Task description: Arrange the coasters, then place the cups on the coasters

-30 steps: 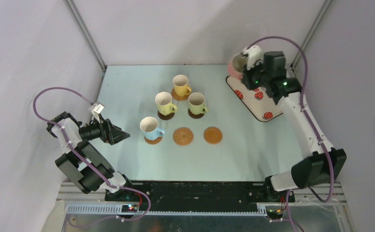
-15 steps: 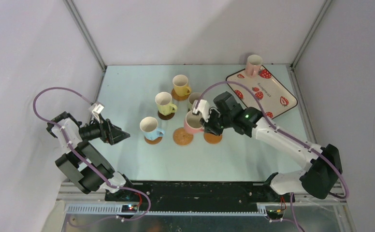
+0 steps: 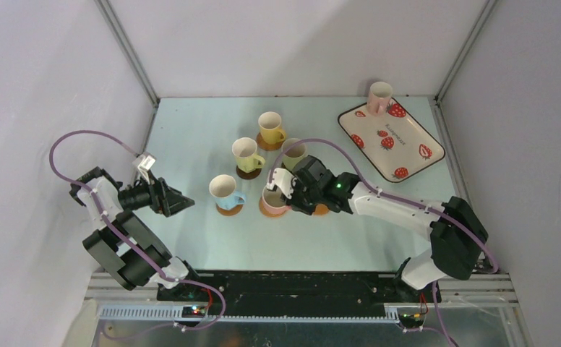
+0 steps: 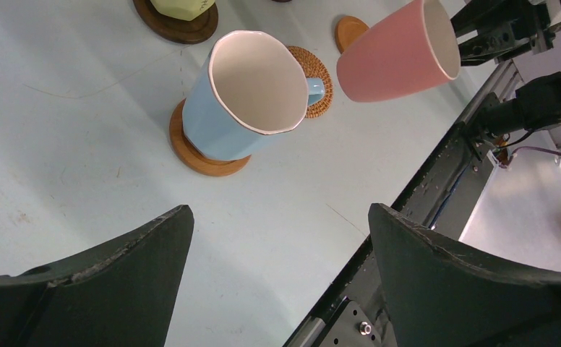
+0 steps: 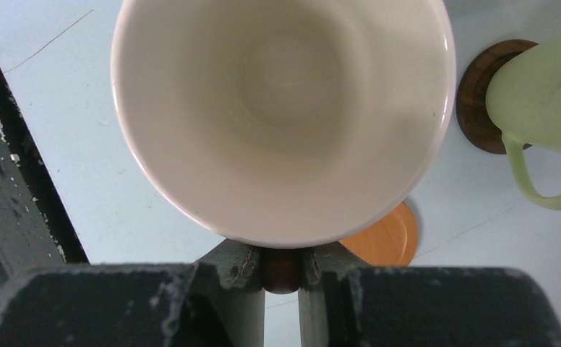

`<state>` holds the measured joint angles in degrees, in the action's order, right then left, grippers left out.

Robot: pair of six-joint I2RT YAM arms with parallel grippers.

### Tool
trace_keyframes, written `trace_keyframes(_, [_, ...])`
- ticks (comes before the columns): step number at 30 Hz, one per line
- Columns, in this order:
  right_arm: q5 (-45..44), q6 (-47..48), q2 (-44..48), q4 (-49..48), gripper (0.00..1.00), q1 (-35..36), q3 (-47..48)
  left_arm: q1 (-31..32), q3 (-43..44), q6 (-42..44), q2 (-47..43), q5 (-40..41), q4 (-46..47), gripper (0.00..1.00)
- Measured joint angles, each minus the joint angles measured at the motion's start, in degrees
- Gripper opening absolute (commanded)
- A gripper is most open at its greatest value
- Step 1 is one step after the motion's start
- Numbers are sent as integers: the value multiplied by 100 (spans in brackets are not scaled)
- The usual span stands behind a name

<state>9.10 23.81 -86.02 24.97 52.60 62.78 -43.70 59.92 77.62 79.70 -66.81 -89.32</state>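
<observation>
My right gripper is going to set the pink cup, now tilted over the coaster, down on the woven orange coaster [image 3: 270, 205] next to the light blue cup.
My right gripper [image 5: 283, 264] is shut on the handle of a pink cup [image 3: 273, 199], holding it tilted over the woven orange coaster [image 4: 314, 69]; whether they touch I cannot tell. A plain orange coaster [image 5: 382, 235] lies just right of it, bare. The light blue cup [image 4: 245, 94], a yellow cup [image 3: 270, 128] and two pale green cups [image 3: 246, 154] [image 3: 293, 152] each stand on a coaster. A second pink cup [image 3: 379, 97] stands at the far end of the strawberry tray [image 3: 408, 148]. My left gripper [image 4: 279, 217] hangs open and empty, left of the blue cup.
White enclosure walls close in the table on the left, back and right. The black rail [image 3: 299, 282] with both arm bases runs along the near edge. The right arm [image 3: 393, 206] stretches low across the table's right middle.
My right arm has carried the pink cup from the tray leftward and down to the woven coaster. The left arm has not moved.
</observation>
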Motion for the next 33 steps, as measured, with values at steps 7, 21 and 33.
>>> trace_keyframes(7, [-151, -105, -249, -177, 0, 17, 0, 0, 0, 0, 0, 0, 0, 98])
trace_keyframes(21, [-437, -348, -785, -492, 0, 133, 0, 0, 0, 0, 0, 0, 0, 98])
trace_keyframes(33, [-507, -448, -938, -566, 0, 129, 0, 0, 0, 0, 0, 0, 0, 98])
